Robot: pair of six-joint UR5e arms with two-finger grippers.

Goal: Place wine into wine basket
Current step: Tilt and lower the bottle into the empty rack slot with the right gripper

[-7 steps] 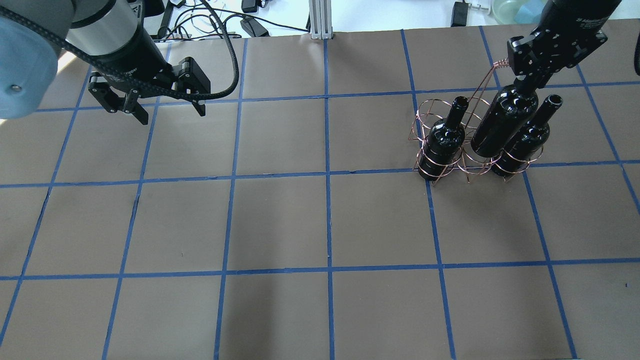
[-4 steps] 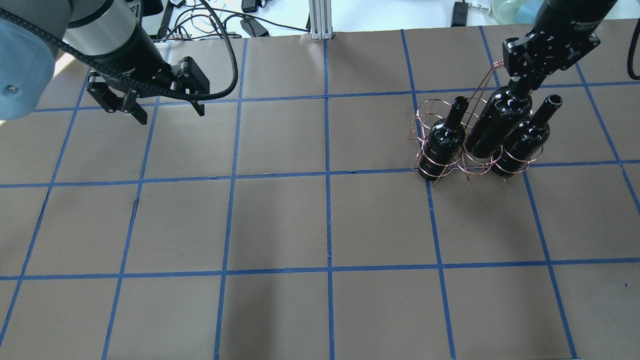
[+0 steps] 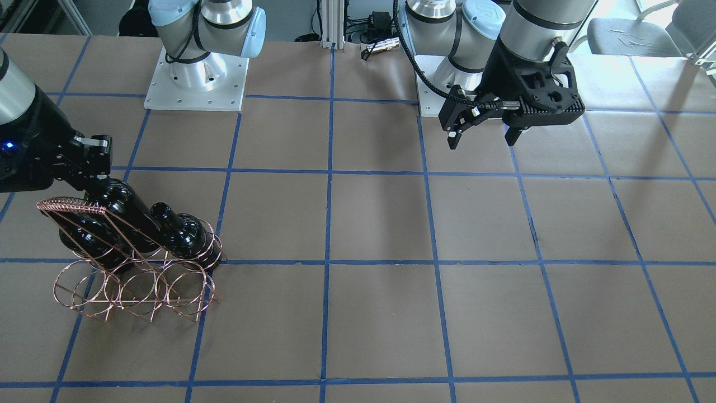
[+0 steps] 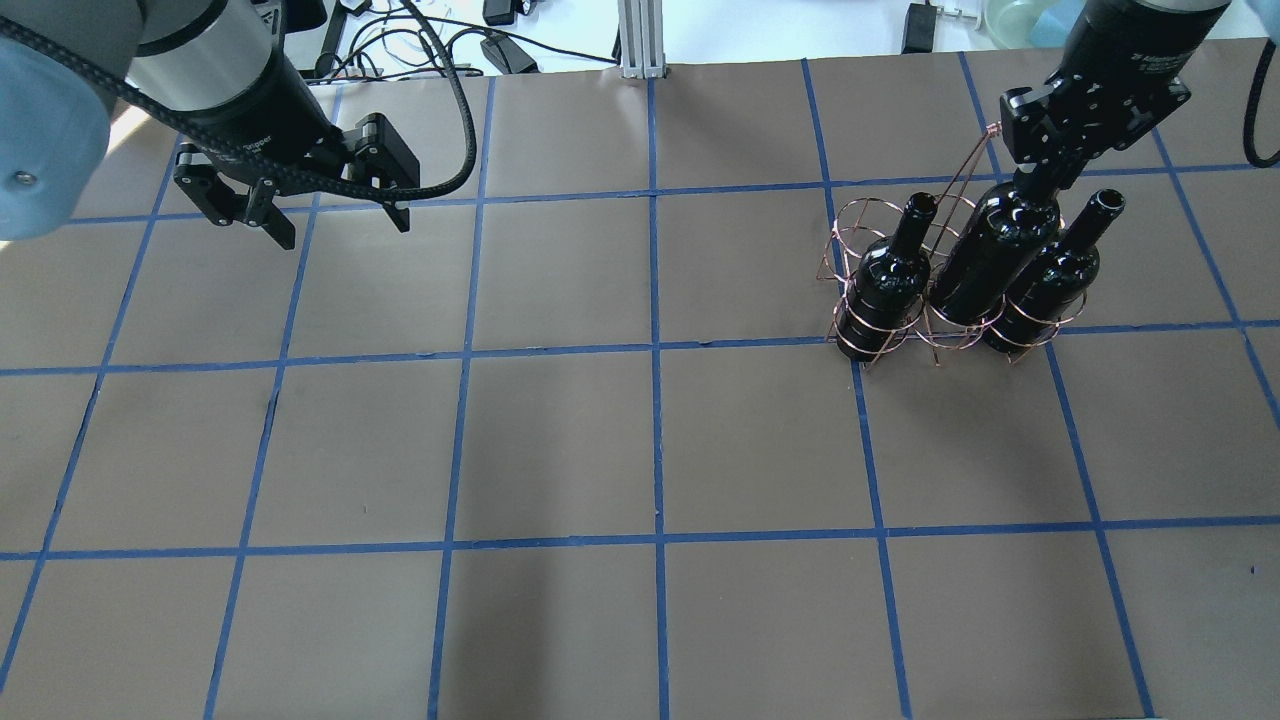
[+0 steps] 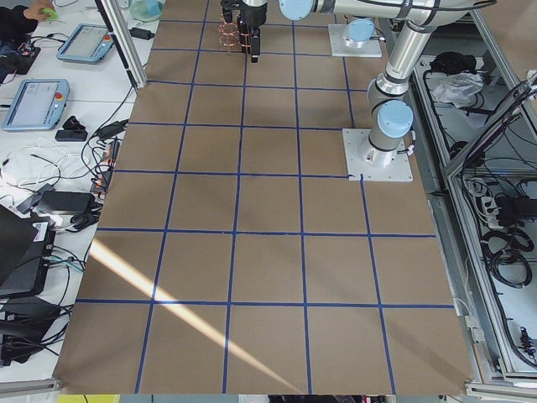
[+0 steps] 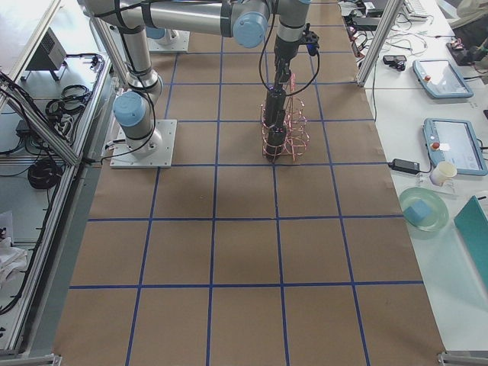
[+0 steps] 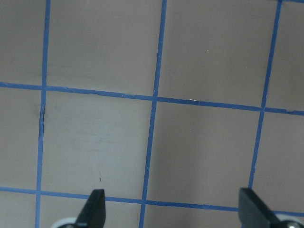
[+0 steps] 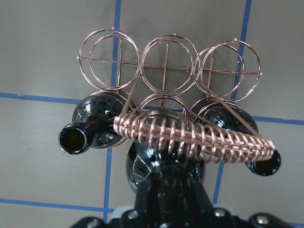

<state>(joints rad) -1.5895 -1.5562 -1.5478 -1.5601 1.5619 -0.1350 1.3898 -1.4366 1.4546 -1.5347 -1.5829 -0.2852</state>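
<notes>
I need to lower the middle wine bottle, which I still hold tilted and too high to let go, with my right gripper down into the basket's middle ring (image 3: pixel 142 235) (image 8: pixel 164 119), between the other black bottles.
The copper wire wine basket (image 4: pixel 858 214) stands at the table's right, also in the front view (image 3: pixel 134 292) and the right wrist view (image 8: pixel 190 137). My right gripper (image 4: pixel 1045 165) is shut on the neck of the middle wine bottle (image 4: pixel 990 262), which stands tilted in the middle ring of the basket's near row (image 8: pixel 164 164). Two more black bottles (image 4: pixel 885 280) (image 4: pixel 1050 285) sit in the rings on either side. The far row of rings holds nothing. My left gripper (image 4: pixel 345 230) is open and empty, hovering over the far left of the table (image 7: pixel 173 211).
Brown table paper with a blue tape grid (image 4: pixel 655 350). The coiled basket handle (image 3: pixel 71 207) lies right beside the held bottle's shoulder. Cables and a metal post (image 4: pixel 640 40) sit beyond the far edge. Both arm bases (image 3: pixel 196 84) stand at the robot's side.
My right gripper has gone down with the middle bottle, which has sunk deeper into its ring. The left gripper has not moved and stays open.
</notes>
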